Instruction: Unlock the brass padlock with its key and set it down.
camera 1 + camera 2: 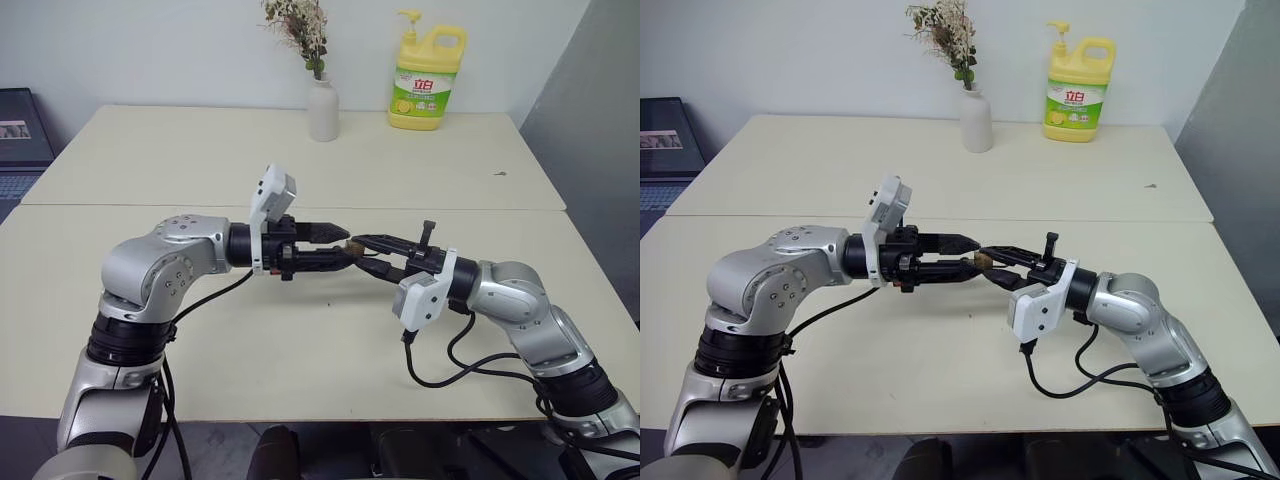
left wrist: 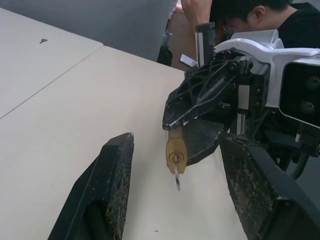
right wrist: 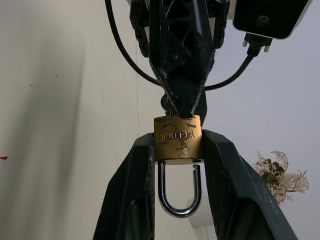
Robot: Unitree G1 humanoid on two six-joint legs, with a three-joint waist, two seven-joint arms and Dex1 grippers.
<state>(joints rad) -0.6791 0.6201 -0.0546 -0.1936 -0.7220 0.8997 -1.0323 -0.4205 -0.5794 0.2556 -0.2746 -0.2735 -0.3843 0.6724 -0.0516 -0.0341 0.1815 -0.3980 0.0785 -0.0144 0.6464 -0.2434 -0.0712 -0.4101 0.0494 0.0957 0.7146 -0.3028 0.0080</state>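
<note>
The shackle is between my right fingers, so my left gripper should take the padlock's body (image 1: 354, 247), freeing my right to open the shackle.
The brass padlock (image 3: 177, 139) is pinched by its body between the fingers of my right gripper (image 3: 177, 150). Its silvery shackle (image 3: 179, 192) points back between those fingers, and one leg's end seems to sit slightly out of the body. The key (image 2: 177, 177) sticks out of the keyhole in the padlock (image 2: 175, 150). My left gripper (image 1: 343, 246) faces the right gripper (image 1: 362, 252) tip to tip above the near table. Its fingers (image 2: 107, 190) stand apart on either side of the key without touching it.
A white vase with dried flowers (image 1: 322, 108) and a yellow detergent bottle (image 1: 428, 80) stand at the far table's back edge. A laptop (image 1: 20, 140) sits off to the left. A person (image 2: 250, 15) sits beyond the table's right side.
</note>
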